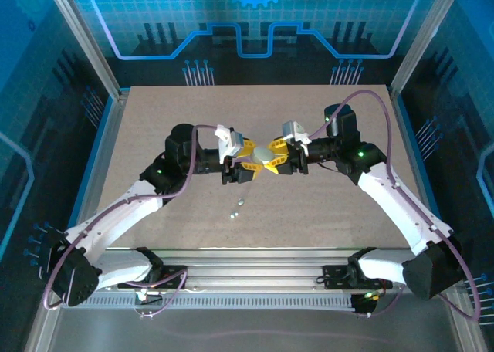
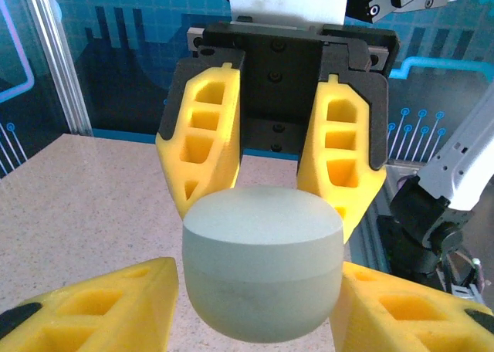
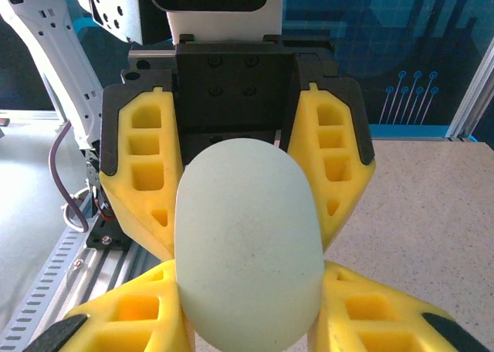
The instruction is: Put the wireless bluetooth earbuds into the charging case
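Note:
The shut charging case is held tight by both sides in my right gripper, so my right gripper needs to open, lift the lid up with a finger and pinch the lid (image 3: pixel 248 228).
A closed pale mint charging case (image 1: pixel 265 154) hangs above the middle of the table, held in my right gripper. My right gripper (image 3: pixel 251 313) is shut on it across its narrow width, yellow fingers (image 3: pixel 131 313) pressed to both sides. My left gripper (image 2: pixel 255 306) is closing on the same charging case (image 2: pixel 262 259) across its narrow width from the opposite side, its fingers (image 2: pixel 409 306) close to the long sides. A lid seam runs around the case. Two tiny pale earbuds (image 1: pixel 241 202) (image 1: pixel 234 212) lie on the table just in front of the grippers.
The beige tabletop (image 1: pixel 324 213) is bounded by aluminium frame posts (image 1: pixel 93 59) at left and right and a metal rail (image 1: pixel 255 279) along the near edge. Purple cables (image 1: pixel 386 120) loop over both arms.

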